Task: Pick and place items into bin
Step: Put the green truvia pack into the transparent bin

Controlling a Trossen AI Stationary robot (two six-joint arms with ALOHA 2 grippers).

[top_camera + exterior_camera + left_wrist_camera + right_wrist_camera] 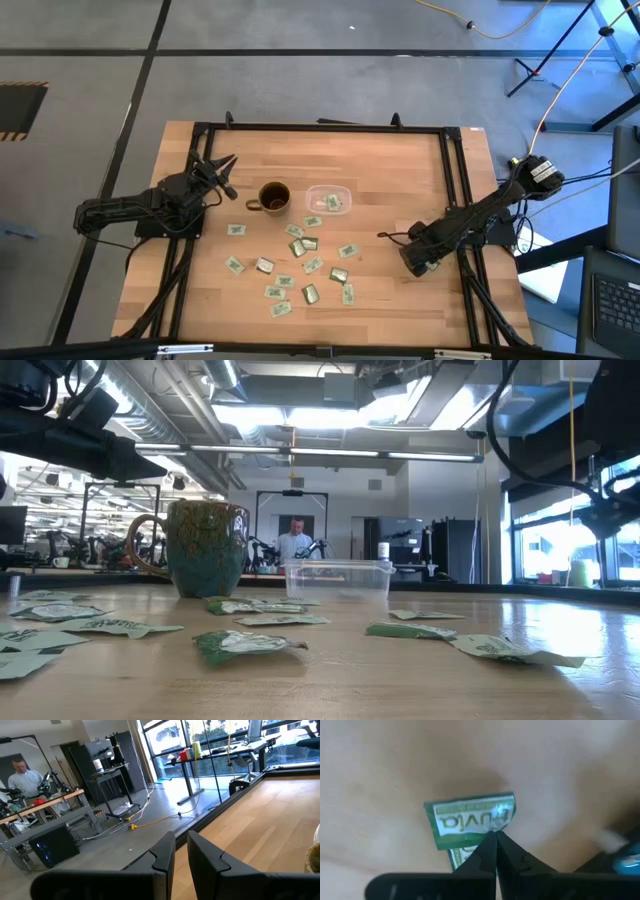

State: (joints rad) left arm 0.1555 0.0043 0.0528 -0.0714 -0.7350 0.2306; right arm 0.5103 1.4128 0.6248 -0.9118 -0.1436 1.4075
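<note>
My right gripper is going to drop its green-and-white packet over the packet lying in the clear bin [338, 201], next to the brown mug.
Several small green-and-white packets [300, 262] lie flat on the wooden table, in front of the brown mug [273, 197] and the clear bin [328, 200]. In the low view they lie before the mug [205, 547] and the bin [337, 578]. At least one packet [334, 203] lies in the bin. My right gripper [412, 265] is low over the table's right part, right of the scattered packets, and is shut on one packet [470, 820]. My left gripper [228, 172] is open and empty, left of the mug; it also shows in the left wrist view [181, 836]. My right gripper pinches the packet between its two fingertips at one corner of the printed face [496, 826]. The fingers come from above, pointing down. The packet is bent, with a second packet lying on the table beneath it. Whether it is clear of the table I cannot tell.
A black frame [455, 190] runs around the table's far, left and right sides. The mug stands just left of the bin. Bare wood lies between the bin and my right gripper. A person [294, 542] stands far behind the table.
</note>
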